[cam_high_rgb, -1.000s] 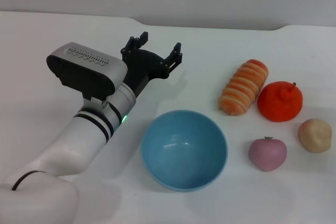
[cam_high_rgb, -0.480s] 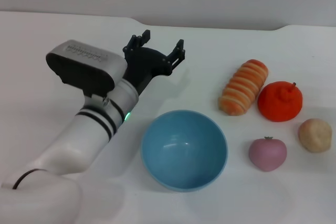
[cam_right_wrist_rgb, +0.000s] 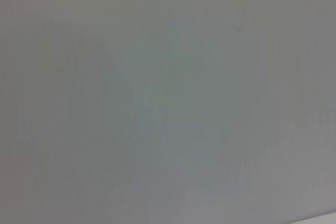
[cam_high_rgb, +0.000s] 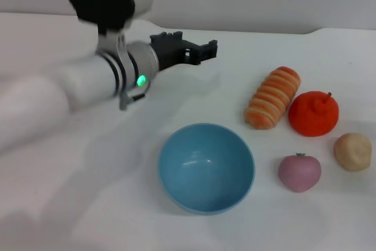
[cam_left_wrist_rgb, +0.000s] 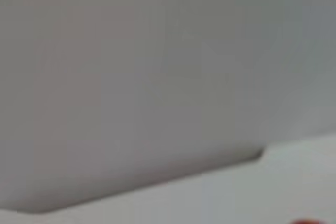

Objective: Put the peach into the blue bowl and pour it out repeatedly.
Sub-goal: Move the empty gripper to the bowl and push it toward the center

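The left gripper will next move to the blue bowl and close on the bowl's rim [cam_high_rgb: 170, 140], at the back on the side away from the peach.
The blue bowl [cam_high_rgb: 206, 167] stands upright and empty at the front middle of the white table. The peach [cam_high_rgb: 299, 172], pink-mauve with a small green stem, lies on the table just right of the bowl, apart from it. My left gripper [cam_high_rgb: 197, 48] is raised above the table behind and left of the bowl, fingers pointing right, open and empty. It is far from the peach. The left wrist view shows only the grey wall, the table's far edge and a bit of a red fruit. My right gripper is out of view.
A striped orange bread roll [cam_high_rgb: 272, 97], a bright orange-red round fruit [cam_high_rgb: 314, 113] and a beige lumpy ball [cam_high_rgb: 353, 151] lie right of the bowl, behind and beside the peach. The grey wall runs along the table's far edge.
My left arm has lifted and swung up from low on the table. Its gripper has turned to point right and moved a little right. The bowl and fruits have not moved.
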